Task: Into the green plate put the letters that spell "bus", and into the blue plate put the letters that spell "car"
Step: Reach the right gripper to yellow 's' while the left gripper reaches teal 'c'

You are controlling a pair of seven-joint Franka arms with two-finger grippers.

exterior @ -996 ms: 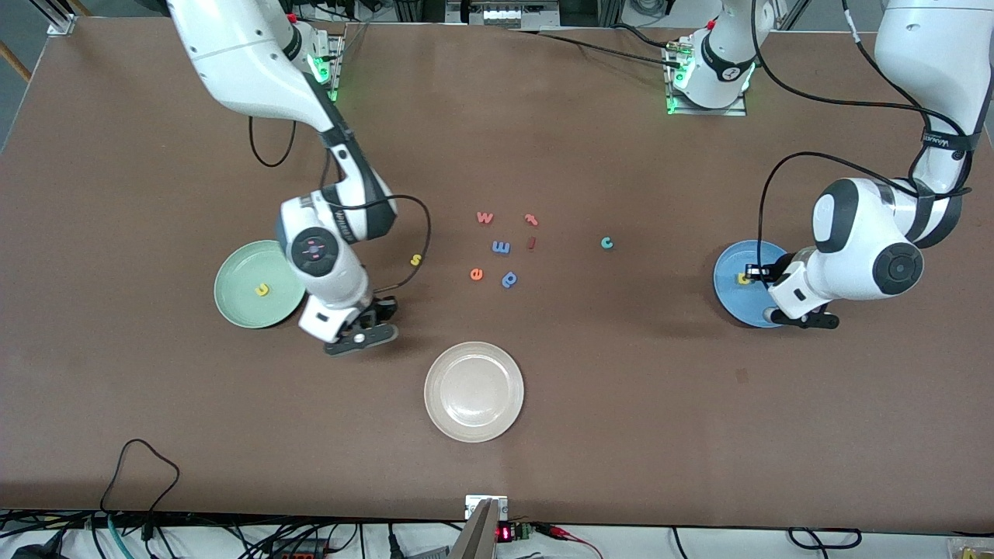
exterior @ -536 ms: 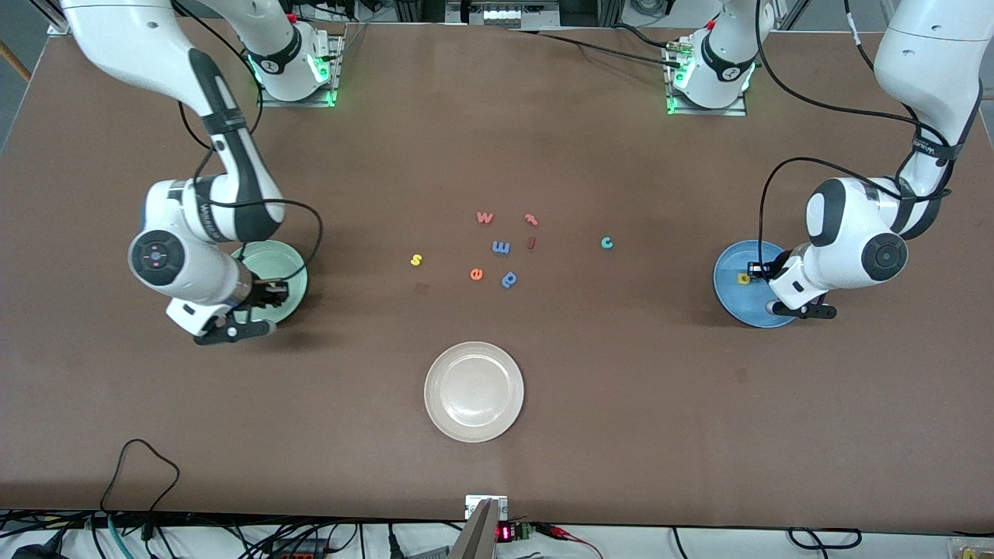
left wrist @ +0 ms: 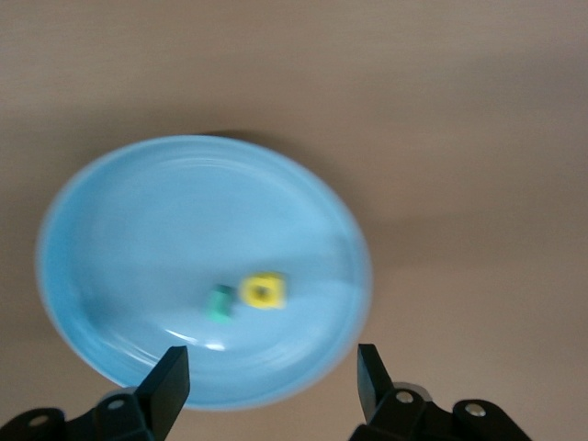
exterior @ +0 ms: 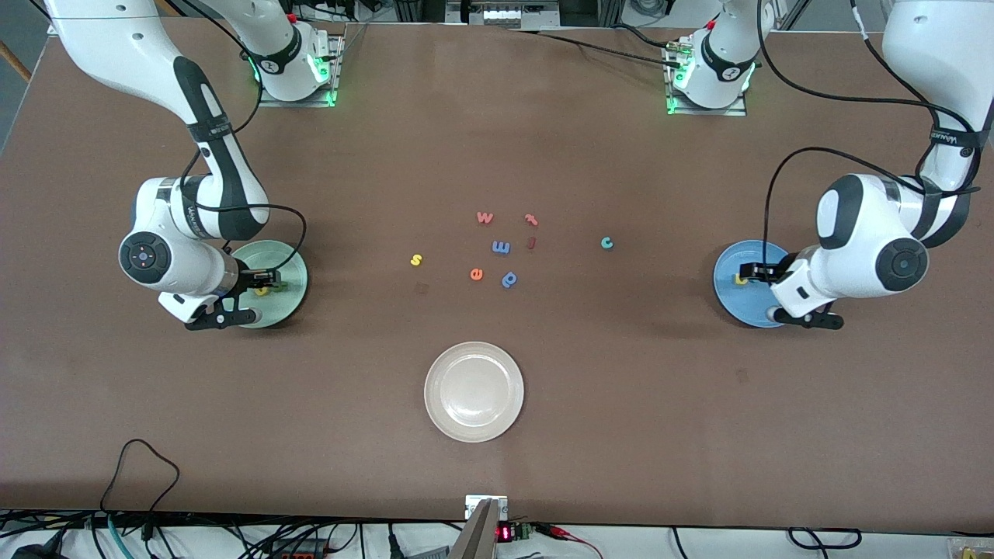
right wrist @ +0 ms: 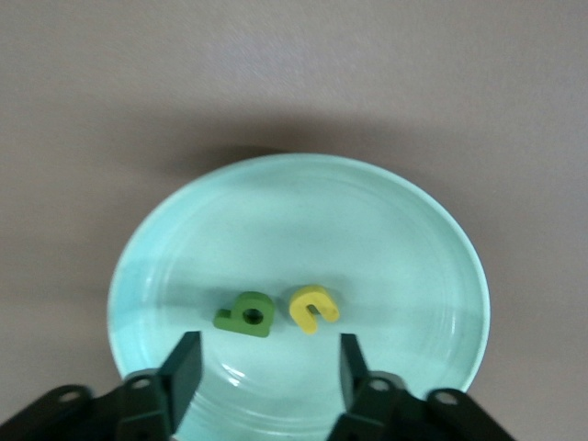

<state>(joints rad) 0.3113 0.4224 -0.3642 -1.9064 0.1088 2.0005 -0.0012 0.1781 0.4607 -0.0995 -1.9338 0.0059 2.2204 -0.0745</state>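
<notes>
Next, I close my left gripper on the curved body (exterior: 606, 243) of the teal "c", because the word "car" in the blue plate still needs that letter.
My right gripper (right wrist: 266, 369) hangs open over the green plate (right wrist: 303, 211), where a green "b" (right wrist: 245, 314) and a yellow "u" (right wrist: 312, 307) lie side by side, free of the fingers. My left gripper (left wrist: 271, 378) is open over the blue plate (left wrist: 184, 202). A yellow "a" (left wrist: 264, 290) and a small teal letter (left wrist: 220, 303), too blurred to read, lie in that plate. Out on the table, a yellow "s" (exterior: 416, 260) and a teal "c" (exterior: 606, 243) lie between the green plate (exterior: 291, 264) and the blue plate (exterior: 730, 299).
Loose letters cluster mid-table: a red "w" (exterior: 484, 217), a blue "m" (exterior: 501, 247), an orange "e" (exterior: 476, 273), a blue "p" (exterior: 509, 279) and two small red pieces (exterior: 531, 220). A cream-white plate (exterior: 474, 392) sits nearer the front camera.
The right arm swung from the table's middle to over the green plate and its gripper opened. The left gripper opened over the blue plate.
</notes>
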